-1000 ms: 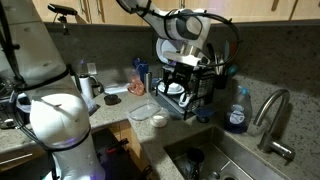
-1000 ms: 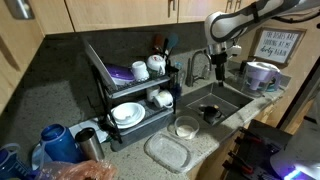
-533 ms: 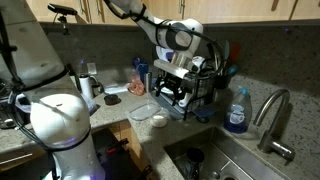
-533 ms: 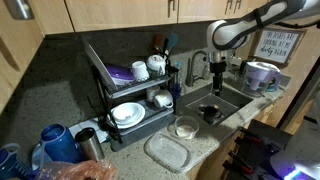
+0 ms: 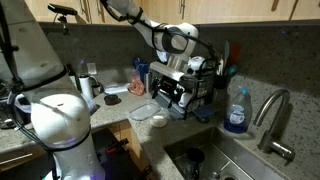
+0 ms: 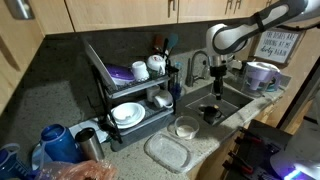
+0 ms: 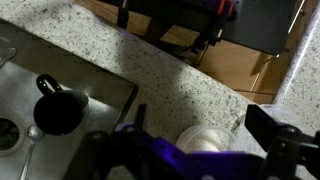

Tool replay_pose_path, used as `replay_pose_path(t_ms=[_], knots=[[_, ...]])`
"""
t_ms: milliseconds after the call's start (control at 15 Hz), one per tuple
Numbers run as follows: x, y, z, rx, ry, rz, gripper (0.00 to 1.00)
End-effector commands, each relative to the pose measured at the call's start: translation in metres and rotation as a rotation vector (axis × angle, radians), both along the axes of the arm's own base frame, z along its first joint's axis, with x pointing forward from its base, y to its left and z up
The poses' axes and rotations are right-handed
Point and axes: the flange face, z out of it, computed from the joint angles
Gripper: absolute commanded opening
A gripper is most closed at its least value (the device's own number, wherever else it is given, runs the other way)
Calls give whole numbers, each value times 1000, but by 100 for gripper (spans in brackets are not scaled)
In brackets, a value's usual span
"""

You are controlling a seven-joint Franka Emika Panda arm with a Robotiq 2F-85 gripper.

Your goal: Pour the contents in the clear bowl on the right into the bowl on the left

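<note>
The small bowl's sink-side rim (image 5: 167, 118) (image 7: 179, 143), across from the large bowl, is the next place for my gripper to go and close.
A small clear bowl (image 6: 185, 127) with pale whitish contents (image 7: 203, 141) stands on the speckled counter by the sink's corner; it also shows as the small bowl (image 5: 160, 121). To its left lies a larger clear, shallow bowl (image 6: 167, 152), seen as the large bowl (image 5: 143, 112) too. My gripper (image 6: 216, 88) hangs over the counter beside the sink, above and apart from both bowls. In the wrist view the gripper (image 7: 200, 118) is open, with the small bowl below and between its dark fingers (image 7: 264, 126) and nothing held.
A black two-tier dish rack (image 6: 135, 95) with plates and mugs stands behind the bowls. The sink (image 6: 228, 98) holds a black cup (image 7: 57, 112). There is a faucet (image 5: 272, 115) with a blue soap bottle (image 5: 236, 112) beside it. A white robot body (image 5: 60, 125) fills the near foreground.
The arm has swung down and toward the bowls, away from the faucet. The jaws stayed open and the bowls have not moved.
</note>
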Motion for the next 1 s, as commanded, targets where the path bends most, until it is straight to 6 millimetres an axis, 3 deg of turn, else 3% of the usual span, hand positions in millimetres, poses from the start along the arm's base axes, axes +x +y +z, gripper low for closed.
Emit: replay_pose_path(t_ms=[0, 933], knots=[[0, 3, -2, -2, 3, 5, 100], [2, 57, -49, 33, -60, 32, 100]])
